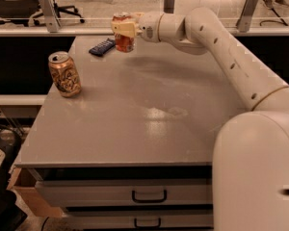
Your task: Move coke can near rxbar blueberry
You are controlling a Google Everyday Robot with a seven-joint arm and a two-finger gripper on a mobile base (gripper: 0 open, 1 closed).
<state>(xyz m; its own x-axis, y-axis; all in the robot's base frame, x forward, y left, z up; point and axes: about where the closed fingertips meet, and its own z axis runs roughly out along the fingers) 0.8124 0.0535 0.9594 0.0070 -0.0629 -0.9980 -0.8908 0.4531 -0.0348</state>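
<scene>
Next, I release the coke can, now upright at the table's far side, upright on the grey table [127, 58] beside the rxbar blueberry, on my arm's side.
The coke can [124, 41] is red-orange with a silver top. It is held upright at the far side of the grey table [135, 109]. My gripper [123, 28] is shut on its upper part, reaching in from the right. The rxbar blueberry [102, 46], a flat dark blue wrapper, lies on the table just left of the can, a small gap between them. I cannot tell whether the can's base touches the table.
A gold-brown patterned can [64, 74] stands near the table's left edge. My white arm [221, 52] crosses the right side of the table. A glass railing [86, 4] runs behind the far edge. Drawers [149, 195] sit under the front edge.
</scene>
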